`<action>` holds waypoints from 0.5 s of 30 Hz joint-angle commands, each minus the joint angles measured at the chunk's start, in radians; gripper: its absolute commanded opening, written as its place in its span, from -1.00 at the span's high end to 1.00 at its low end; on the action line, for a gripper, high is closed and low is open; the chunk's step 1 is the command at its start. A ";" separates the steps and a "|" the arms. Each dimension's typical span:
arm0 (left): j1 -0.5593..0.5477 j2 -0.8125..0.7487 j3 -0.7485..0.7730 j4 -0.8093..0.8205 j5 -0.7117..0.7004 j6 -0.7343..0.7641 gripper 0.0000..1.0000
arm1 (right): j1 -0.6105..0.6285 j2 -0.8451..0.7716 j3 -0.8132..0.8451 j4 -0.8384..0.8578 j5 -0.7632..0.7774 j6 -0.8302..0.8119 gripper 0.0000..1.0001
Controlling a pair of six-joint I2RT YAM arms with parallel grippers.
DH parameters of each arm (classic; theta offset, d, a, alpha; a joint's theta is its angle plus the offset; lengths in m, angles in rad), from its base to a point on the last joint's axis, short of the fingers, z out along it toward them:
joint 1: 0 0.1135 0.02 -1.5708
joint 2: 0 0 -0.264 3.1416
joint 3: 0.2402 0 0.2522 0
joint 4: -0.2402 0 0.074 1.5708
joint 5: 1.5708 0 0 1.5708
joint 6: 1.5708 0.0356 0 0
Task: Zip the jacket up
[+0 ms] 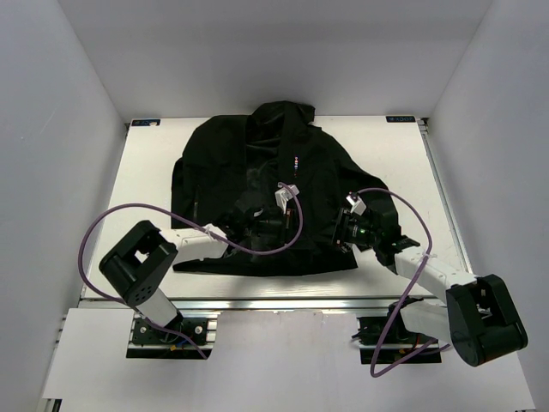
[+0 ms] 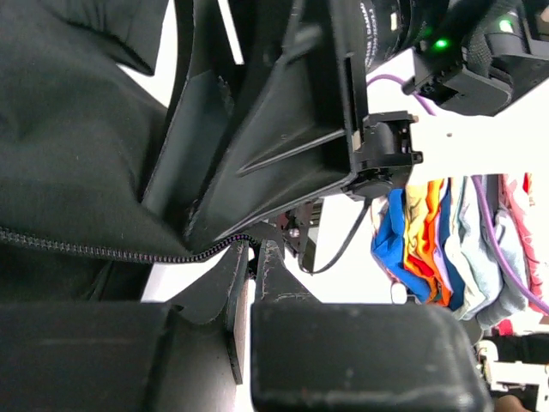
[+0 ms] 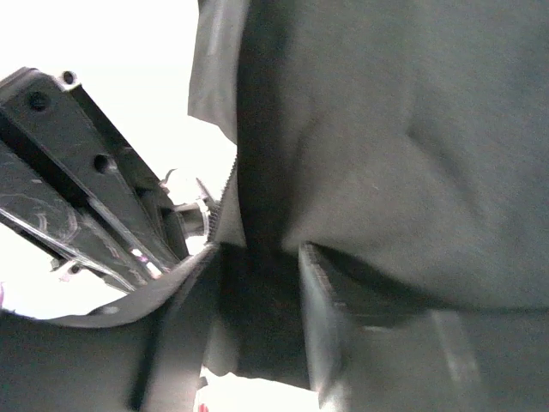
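Observation:
The zipper's end kinks at my left gripper's fingers, so my right gripper will hold the fabric while my left gripper opens and takes the zipper's end straight (image 2: 208,254).
The black hooded jacket (image 1: 257,172) lies flat on the white table (image 1: 146,180), hood at the far side. My left gripper (image 1: 292,227) is at its lower front. In the left wrist view the left gripper (image 2: 251,253) is shut on the end of the zipper, whose teeth (image 2: 94,250) run off to the left. My right gripper (image 1: 336,232) is just right of it. In the right wrist view the right gripper (image 3: 257,257) is shut on a fold of jacket fabric (image 3: 395,129) beside the zipper teeth (image 3: 225,184). Each gripper shows close up in the other's wrist view.
Purple cables (image 1: 103,225) loop over both arms above the jacket's lower edge. White walls stand on the left, far and right sides. A pile of coloured cloth (image 2: 429,240) shows beyond the table in the left wrist view.

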 commanded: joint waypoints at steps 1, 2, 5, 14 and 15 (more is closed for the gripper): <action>-0.011 -0.026 0.030 0.120 -0.037 0.017 1.00 | 0.026 -0.022 0.044 0.081 -0.177 0.054 0.08; -0.013 -0.020 0.030 0.120 -0.040 0.017 1.00 | 0.026 -0.024 0.050 0.084 -0.188 0.058 0.16; -0.013 -0.021 0.033 0.100 -0.060 0.024 1.00 | 0.026 -0.038 0.056 0.090 -0.225 0.065 0.52; -0.014 -0.102 0.023 -0.073 -0.129 0.099 1.00 | 0.024 -0.111 0.092 -0.023 -0.153 -0.016 1.00; -0.014 -0.107 0.021 -0.115 -0.135 0.102 1.00 | 0.024 -0.116 0.098 -0.072 -0.141 -0.036 1.00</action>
